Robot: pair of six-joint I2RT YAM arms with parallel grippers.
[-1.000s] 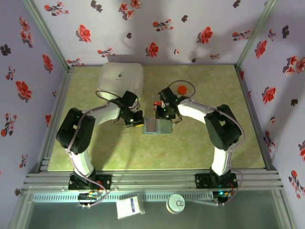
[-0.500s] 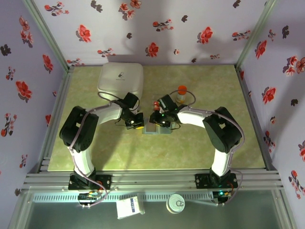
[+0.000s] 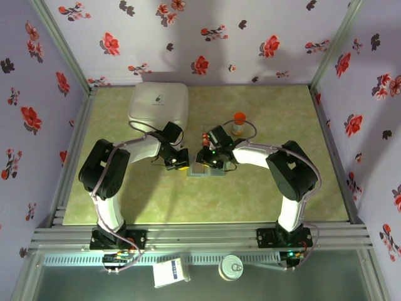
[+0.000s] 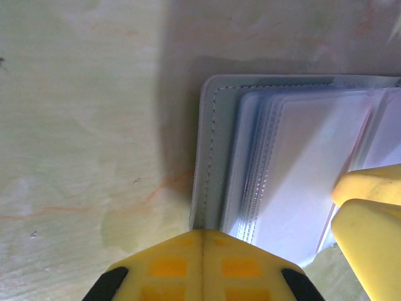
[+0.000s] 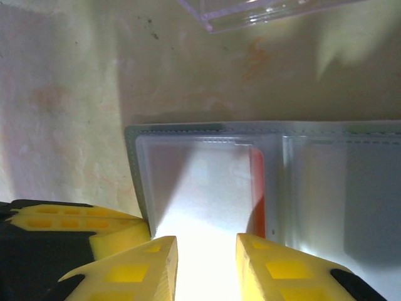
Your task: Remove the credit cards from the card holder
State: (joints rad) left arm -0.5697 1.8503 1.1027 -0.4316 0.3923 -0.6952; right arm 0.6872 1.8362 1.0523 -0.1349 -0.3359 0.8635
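An empty clear sleeve covers the red credit card, so the robot's left gripper will open, grab the sleeve's loose edge (image 4: 272, 147) and flip the sleeve over first.
The card holder (image 3: 207, 169) lies open on the green table, its grey stitched cover and clear sleeves (image 4: 294, 163) facing up. In the right wrist view the card holder (image 5: 207, 135) shows a red-orange credit card (image 5: 257, 188) as a strip inside a left-hand sleeve. My left gripper (image 3: 179, 164) is shut, its tips (image 4: 203, 237) resting on the holder's left edge. My right gripper (image 3: 203, 160) hovers open just over the same left page, jaws apart (image 5: 207, 257), with glare on the sleeve between them. Each wrist view catches the other gripper's yellow fingers (image 4: 369, 213) (image 5: 81, 226).
A white rounded box (image 3: 159, 105) sits at the back left. An orange-capped bottle (image 3: 239, 123) stands behind the right arm, and a small red item (image 3: 205, 136) lies behind the holder. A clear plastic edge (image 5: 269, 12) lies just beyond the holder.
My right gripper has moved left and nearer, from behind the holder to over its left page. The left gripper has stayed shut at the holder's edge.
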